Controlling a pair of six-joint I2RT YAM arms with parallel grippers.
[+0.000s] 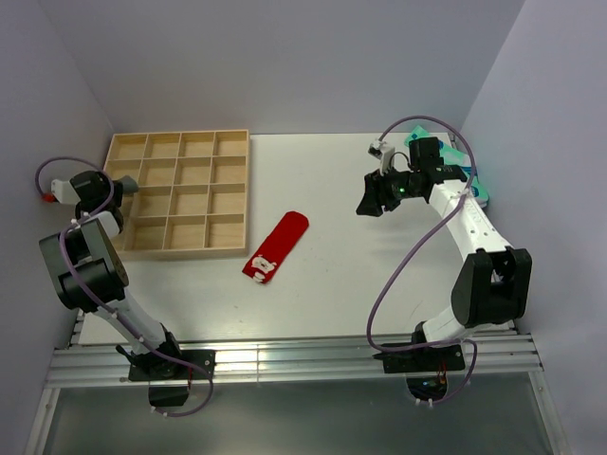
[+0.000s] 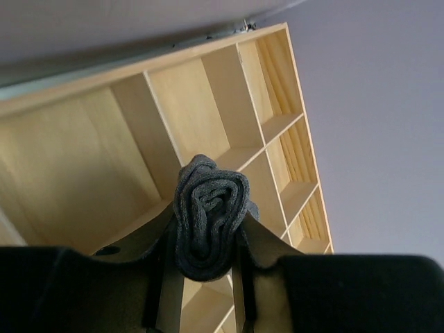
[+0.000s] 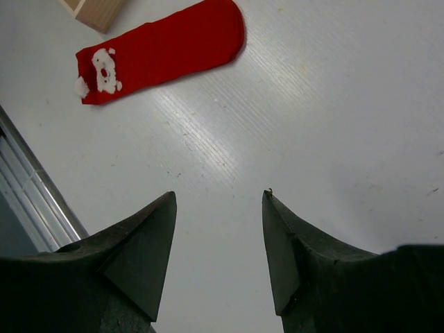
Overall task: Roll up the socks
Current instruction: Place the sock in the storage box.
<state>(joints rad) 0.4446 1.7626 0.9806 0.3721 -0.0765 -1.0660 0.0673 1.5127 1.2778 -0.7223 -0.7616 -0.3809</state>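
Next, my left gripper releases the dark grey sock in the wall-side tray section (image 1: pixel 120 200) (image 2: pixel 111 166) just behind the near corner section. The sock is now held over the compartment tray.
The dark grey sock (image 2: pixel 208 208) is rolled into a tight coil. My left gripper (image 2: pixel 209 220) is shut on it and holds it over the wooden compartment tray (image 2: pixel 83 159). From above, the left gripper (image 1: pixel 102 188) sits at the tray's left edge, and the grey sock cannot be made out there. The red sock (image 1: pixel 277 245) with white markings lies flat on the table, just right of the tray's near corner. It also shows in the right wrist view as the red sock (image 3: pixel 163 50). My right gripper (image 3: pixel 218 198) hangs open above bare table, well right of the red sock (image 1: pixel 374 201).
The wooden tray (image 1: pixel 180 194) with several compartments fills the back left of the table. Mint-green socks (image 1: pixel 471 163) lie at the right edge, partly behind the right arm. Grey walls enclose the left, back and right. A metal rail (image 1: pixel 285 360) runs along the near edge.
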